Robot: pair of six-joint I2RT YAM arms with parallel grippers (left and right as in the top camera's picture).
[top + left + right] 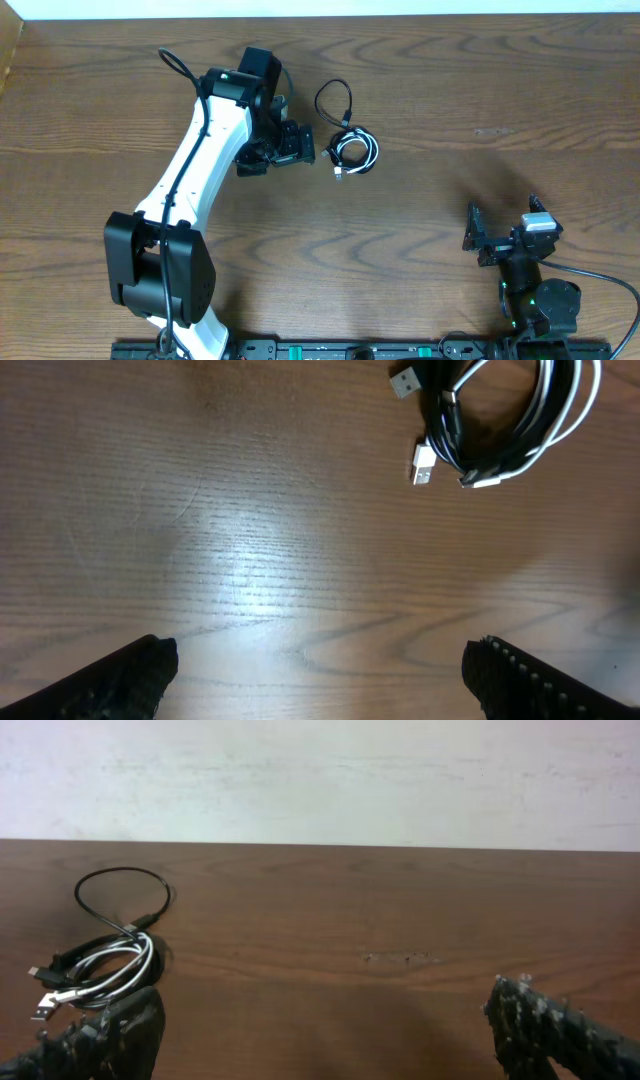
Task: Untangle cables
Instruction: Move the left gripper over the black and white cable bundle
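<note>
The robot's left gripper needs to close on the base of the black cable's loop (347, 114), just behind the white and black coils, to pull it free.
A small tangle of cables (353, 150), white and black coils wound together, lies on the wooden table right of centre-back. One black cable loops out behind it (333, 102). Silver USB plugs stick out at its left (423, 463). The bundle also shows in the left wrist view (515, 420) and in the right wrist view (105, 965). My left gripper (290, 146) is open and empty, hovering just left of the bundle. My right gripper (487, 240) is open and empty, near the front right of the table, far from the cables.
The white left arm (195, 170) stretches diagonally over the left half of the table. A thicker black lead (178, 66) arcs off it. A pale wall (320, 780) runs behind the table's far edge.
</note>
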